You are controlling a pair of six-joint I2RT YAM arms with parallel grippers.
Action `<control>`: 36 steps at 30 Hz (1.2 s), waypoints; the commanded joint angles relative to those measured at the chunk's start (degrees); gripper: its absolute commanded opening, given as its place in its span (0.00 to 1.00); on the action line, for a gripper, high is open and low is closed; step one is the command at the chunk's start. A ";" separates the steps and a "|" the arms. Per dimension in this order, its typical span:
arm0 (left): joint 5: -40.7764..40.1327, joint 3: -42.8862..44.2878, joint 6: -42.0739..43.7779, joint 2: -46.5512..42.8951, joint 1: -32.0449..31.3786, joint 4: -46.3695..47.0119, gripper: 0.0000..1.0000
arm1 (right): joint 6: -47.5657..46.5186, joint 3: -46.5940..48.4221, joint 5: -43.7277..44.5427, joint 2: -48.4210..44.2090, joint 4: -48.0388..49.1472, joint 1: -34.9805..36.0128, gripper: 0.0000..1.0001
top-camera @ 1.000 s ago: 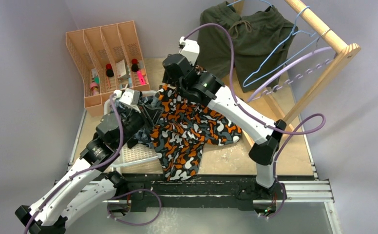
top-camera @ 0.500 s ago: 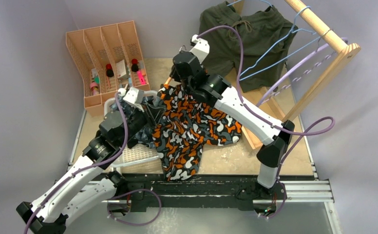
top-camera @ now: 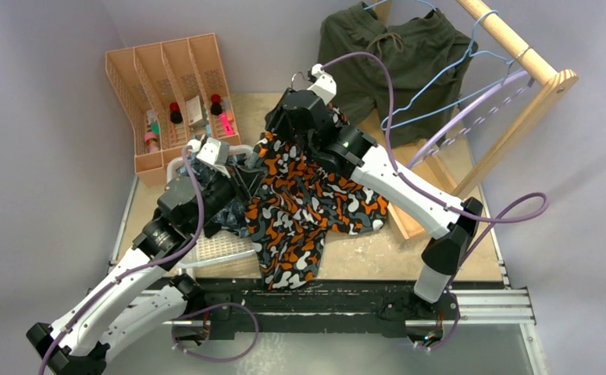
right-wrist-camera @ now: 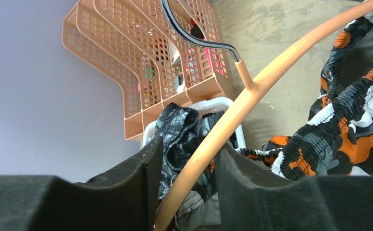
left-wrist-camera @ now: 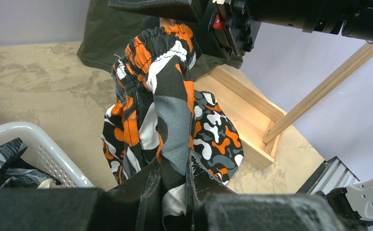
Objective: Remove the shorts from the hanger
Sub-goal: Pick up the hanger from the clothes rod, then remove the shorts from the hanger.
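My left gripper is pinching a fold of fabric below the waistband. It should open and grab the waistband's edge [left-wrist-camera: 176, 33] by the hanger before it pulls the shorts off.
The orange-black-white camouflage shorts [top-camera: 308, 211] lie draped over the table's middle, with the waistband [left-wrist-camera: 160, 53] raised. My left gripper [top-camera: 241, 183] is shut on a fold of this fabric [left-wrist-camera: 175, 166], which is pinched between the fingers. A tan hanger [right-wrist-camera: 252, 96] with a dark metal hook runs between the fingers of my right gripper [right-wrist-camera: 189, 149]. That gripper is open, with a gap beside the hanger arm, and hovers at the waistband [top-camera: 284, 129]. The waistband [right-wrist-camera: 353, 120] still hangs on the hanger's far arm. Olive green shorts [top-camera: 397, 62] hang on the rack.
A white basket [top-camera: 222, 250] under the left arm holds dark blue-grey camouflage shorts [right-wrist-camera: 184, 125]. A tan slotted organiser [top-camera: 171, 94] stands at the back left. The wooden rack [top-camera: 518, 47] at the right carries empty blue [top-camera: 440, 86] and lilac [top-camera: 479, 109] hangers. Its base [left-wrist-camera: 242, 96] lies behind the shorts.
The right wrist has shifted to the right with the hanger, and its elbow has swung right. Its jaws narrowed, then widened again. The left gripper keeps its hold.
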 commanded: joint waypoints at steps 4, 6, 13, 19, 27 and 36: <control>0.91 1.82 -0.38 -1.56 -0.08 7.19 0.00 | 4.27 1.60 2.11 -2.70 0.66 0.28 0.19; 0.63 1.79 -0.46 -1.59 -0.09 6.45 0.00 | 3.91 0.26 1.09 -3.77 1.77 0.29 0.07; -0.43 4.72 -1.77 1.17 -0.11 3.25 0.33 | 4.17 -2.76 1.84 -5.83 3.77 0.27 0.00; -2.45 10.28 -2.61 4.51 -0.10 0.40 0.50 | 4.78 -5.22 1.82 -6.37 3.98 0.28 0.00; -1.84 14.84 -2.13 9.36 -0.10 -3.43 0.50 | 4.47 -6.24 0.75 -6.87 4.32 0.29 0.00; 2.65 14.70 -4.07 12.13 -0.13 -3.34 0.29 | 3.87 -6.91 0.28 -7.59 5.37 0.29 0.00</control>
